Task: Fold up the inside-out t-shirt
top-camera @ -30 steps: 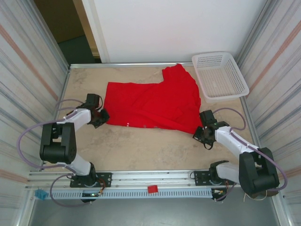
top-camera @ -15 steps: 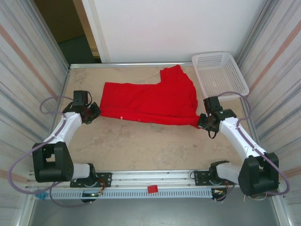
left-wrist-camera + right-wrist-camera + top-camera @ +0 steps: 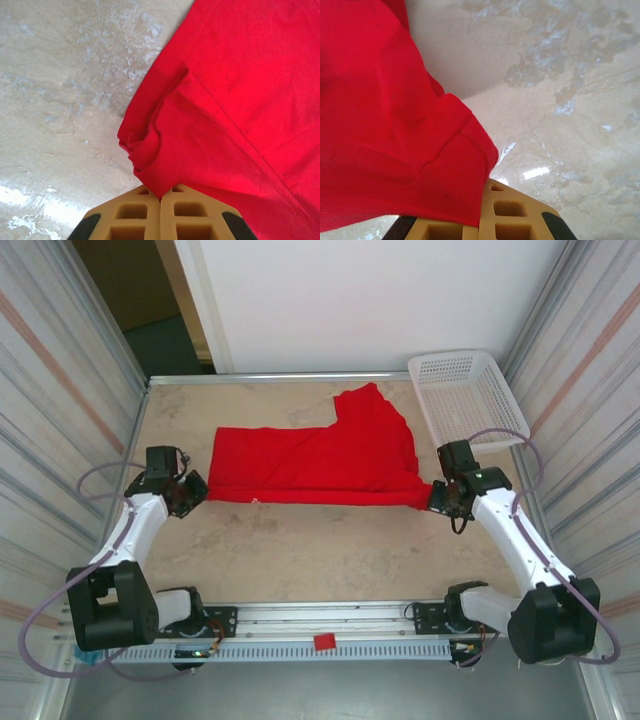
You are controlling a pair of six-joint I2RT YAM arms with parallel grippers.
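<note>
Next, my right gripper lets go of the t-shirt's corner on the red cloth [image 3: 413, 497], by the cloth's side edge in front of the basket.
The inside-out t-shirt [image 3: 320, 455] is bright red and stretched across the middle of the table, with one part reaching toward the back. My left gripper [image 3: 192, 490] is shut on its left corner. In the left wrist view the cloth [image 3: 235, 100] bunches into the closed tan fingers [image 3: 135, 215]. My right gripper [image 3: 437, 498] is shut on the shirt's right corner. The right wrist view has a hemmed edge of the red cloth [image 3: 395, 140] pinched between the tan fingers [image 3: 515, 215]. The front edge runs taut between the two grippers, lifted a little off the table.
A white plastic basket [image 3: 467, 398] stands at the back right corner, close to the shirt's raised part. Striped curtains close in the left and right sides. The beige tabletop [image 3: 300, 550] lies bare in front of the shirt.
Both grippers have moved outward and toward the back, carrying the shirt's front corners. The front edge has been pulled straight and the shirt is narrower front to back.
</note>
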